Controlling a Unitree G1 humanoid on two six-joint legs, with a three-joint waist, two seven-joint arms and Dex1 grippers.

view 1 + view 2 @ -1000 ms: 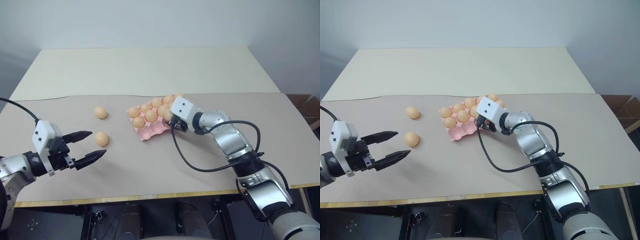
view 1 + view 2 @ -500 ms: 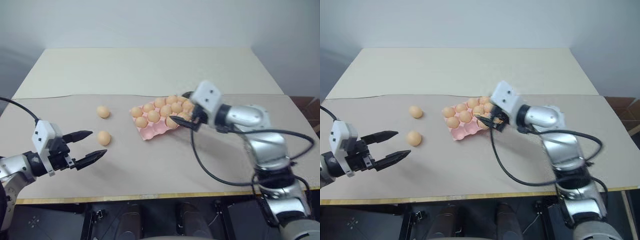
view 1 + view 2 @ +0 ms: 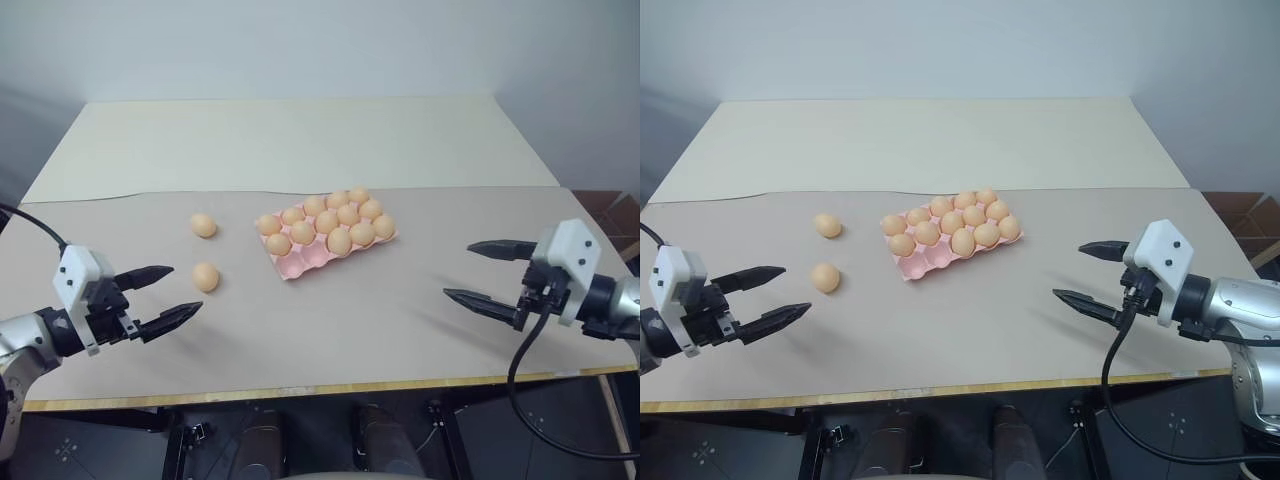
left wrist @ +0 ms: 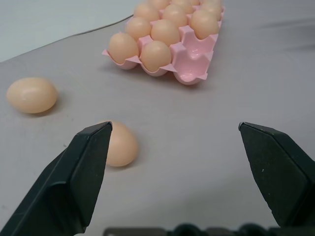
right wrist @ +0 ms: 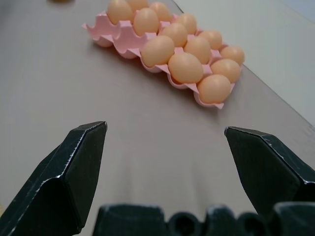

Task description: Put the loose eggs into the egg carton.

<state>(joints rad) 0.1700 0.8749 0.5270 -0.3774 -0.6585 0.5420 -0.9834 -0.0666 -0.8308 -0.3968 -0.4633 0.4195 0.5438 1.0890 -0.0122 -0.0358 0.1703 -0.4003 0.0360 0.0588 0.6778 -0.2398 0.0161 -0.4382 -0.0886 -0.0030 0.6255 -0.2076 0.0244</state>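
Next, I close my left gripper around the middle of the near egg (image 3: 205,277) (image 4: 121,144), the loose one closer to the table's front edge.
Two loose eggs lie on the brown sheet left of the carton, the far one (image 3: 203,225) and the near one (image 3: 205,276). The pink egg carton (image 3: 300,264) sits mid-table with several eggs in it and two empty cups (image 4: 193,63) at its near left end. Low at the left, my left gripper (image 3: 186,288) is open and empty, with the near egg (image 4: 118,143) just ahead of one finger. My right gripper (image 3: 458,270) hovers open and empty well to the right of the carton (image 5: 123,42) and points at it.
The brown sheet (image 3: 330,330) covers the near half of the table and ends at the front edge (image 3: 300,392). Bare cream tabletop (image 3: 290,140) stretches behind the carton. A black cable (image 3: 520,385) hangs from the right wrist.
My right gripper has pulled away from the carton, right and toward the table's front, and opened wide. An egg now sits in the front row where it was. The left gripper moved slightly to the left.
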